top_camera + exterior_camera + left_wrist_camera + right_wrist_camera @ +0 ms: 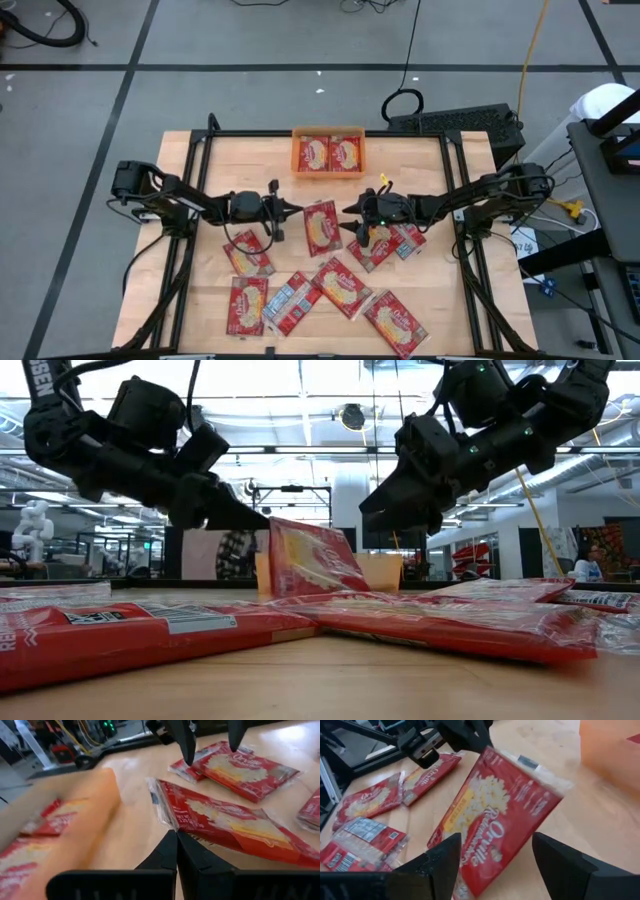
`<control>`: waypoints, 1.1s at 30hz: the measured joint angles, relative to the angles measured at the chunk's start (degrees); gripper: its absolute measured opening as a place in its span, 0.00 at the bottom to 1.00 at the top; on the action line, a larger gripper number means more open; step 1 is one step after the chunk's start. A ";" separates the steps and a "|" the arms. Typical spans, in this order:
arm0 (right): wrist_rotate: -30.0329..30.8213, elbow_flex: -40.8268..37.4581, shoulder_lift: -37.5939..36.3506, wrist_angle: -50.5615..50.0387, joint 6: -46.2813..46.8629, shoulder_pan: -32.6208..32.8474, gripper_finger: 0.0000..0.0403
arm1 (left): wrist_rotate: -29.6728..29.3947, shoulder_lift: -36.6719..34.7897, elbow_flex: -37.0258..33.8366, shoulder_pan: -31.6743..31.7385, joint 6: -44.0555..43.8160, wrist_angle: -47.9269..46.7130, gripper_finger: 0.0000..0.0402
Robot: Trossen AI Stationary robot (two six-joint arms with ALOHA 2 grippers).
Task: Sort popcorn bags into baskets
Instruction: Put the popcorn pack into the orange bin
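The robot's left gripper will release the popcorn bag to the right gripper, over the bare wood just before the orange bin [320, 198].
A red popcorn bag [322, 228] stands tilted at the table's middle between my two grippers; it also shows in the low view [310, 560]. My left gripper [297, 210] is shut at the bag's raised corner. My right gripper [348, 212] is open, and its fingers are clear of the bag, not yet around it. The orange bin [328, 133] at the far middle holds two bags. Several more bags lie flat on the near half of the table. My left gripper [262, 520] pinches the bag's raised corner [277, 523] between its shut fingertips, coming level from the table's left. That corner also shows in the right wrist view [490, 752]. The bag is tilted, with that side up and its lower edge [320, 596] on the table.
Loose bags lie at the near left [248, 252], the near middle [343, 287] and the near right [395, 322]. Two more [390, 243] lie under my right arm. One near bag [290, 303] shows its label side. Bare wood lies between the tilted bag and the bin.
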 joint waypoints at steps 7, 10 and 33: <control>0.00 -0.02 5.99 5.10 -2.04 -0.68 0.62 | 3.19 0.00 2.69 1.16 2.81 -0.08 0.00; 1.34 -0.02 9.71 9.00 -2.05 -1.21 0.62 | 3.50 -0.02 3.42 1.21 3.22 -0.67 0.00; -24.17 0.00 7.59 16.52 -7.26 -10.88 0.04 | 1.03 -3.84 3.42 1.52 2.96 3.95 0.05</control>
